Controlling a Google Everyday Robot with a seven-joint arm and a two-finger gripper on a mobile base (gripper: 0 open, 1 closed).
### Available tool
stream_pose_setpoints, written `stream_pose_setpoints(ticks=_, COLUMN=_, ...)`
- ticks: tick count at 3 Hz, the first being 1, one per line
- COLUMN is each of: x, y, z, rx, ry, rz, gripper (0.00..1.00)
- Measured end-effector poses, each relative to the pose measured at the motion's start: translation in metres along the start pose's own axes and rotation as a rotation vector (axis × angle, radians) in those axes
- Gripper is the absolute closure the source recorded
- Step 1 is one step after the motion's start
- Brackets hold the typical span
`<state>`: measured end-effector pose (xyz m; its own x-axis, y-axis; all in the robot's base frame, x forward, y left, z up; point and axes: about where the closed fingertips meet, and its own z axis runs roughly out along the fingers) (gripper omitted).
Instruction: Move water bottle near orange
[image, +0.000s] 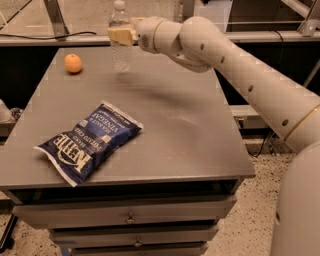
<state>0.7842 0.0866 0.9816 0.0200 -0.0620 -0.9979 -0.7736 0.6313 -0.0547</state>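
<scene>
The robot's gripper should release the water bottle on the grey table (96, 76) next to the orange, toward the middle of the table.
The water bottle (120, 47) is a clear ribbed bottle with a white cap. It hangs upright above the far part of the grey table (190, 130). My gripper (121, 36) is shut on its upper middle, reaching in from the right. The orange (73, 63) sits on the table's far left corner, to the left of the bottle and a little farther back, about a hand's width apart.
A dark blue chip bag (90, 141) lies flat at the table's front left. My white arm (240, 70) stretches across the right side. Drawers (130, 218) are under the tabletop. A rail (50, 39) runs behind the table.
</scene>
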Motion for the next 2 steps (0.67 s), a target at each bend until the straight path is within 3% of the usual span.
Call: stream_pose_setpoints(ticks=2, x=0.013, y=0.035, z=0.060, rx=-0.111, ry=0.007, rz=0.036, gripper=1.00)
